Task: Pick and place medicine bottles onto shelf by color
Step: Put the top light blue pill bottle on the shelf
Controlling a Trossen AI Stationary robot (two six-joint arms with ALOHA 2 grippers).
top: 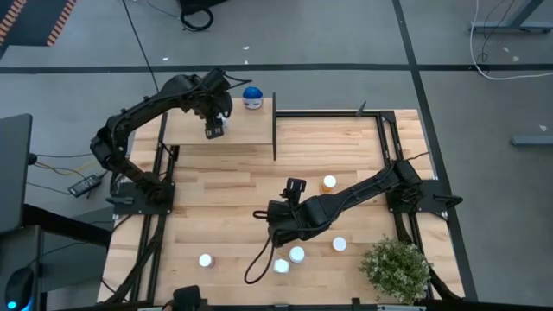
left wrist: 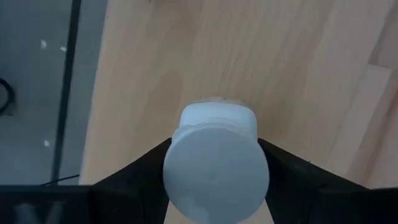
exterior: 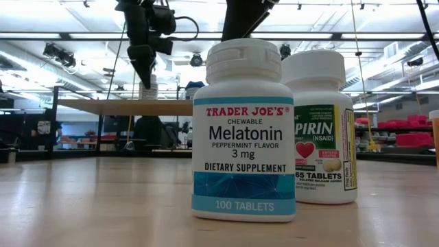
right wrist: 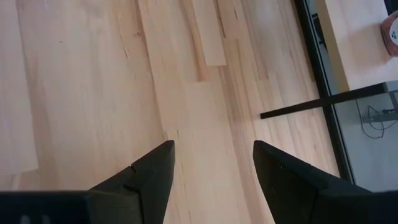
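Note:
The white medicine bottle will go down from my left gripper on the shelf (top: 255, 122), between the blue-topped bottle and the board's near edge.
My left gripper (top: 214, 128) hangs over the shelf (top: 186, 131), a light-wood board on a black frame at the table's far left, and is shut on a white medicine bottle (left wrist: 216, 168). A blue-topped bottle (top: 252, 97) stands on the shelf's far right corner. My right gripper (right wrist: 212, 146) is open over bare planks near the table's middle (top: 263, 216) and touches nothing. Several white-capped bottles stand on the near half of the table (top: 296, 254). In the low view two of them fill the foreground, a melatonin bottle (exterior: 243, 130) and an aspirin bottle (exterior: 322, 127). My left gripper pinches the white bottle between its two fingers (left wrist: 144, 169), one on each side of its round white end (left wrist: 186, 186). The fingers come from above, pointing down at the shelf board. The bottle stands along the fingers. Whether its far end (left wrist: 217, 118) rests on the board does not show.
An orange bottle (top: 329, 182) stands right of the table's middle, another bottle (top: 206, 260) near the near left edge. A green potted plant (top: 396, 268) fills the near right corner. The shelf's black upright (top: 275, 130) borders the board's right side. Bare planks lie between shelf and bottles.

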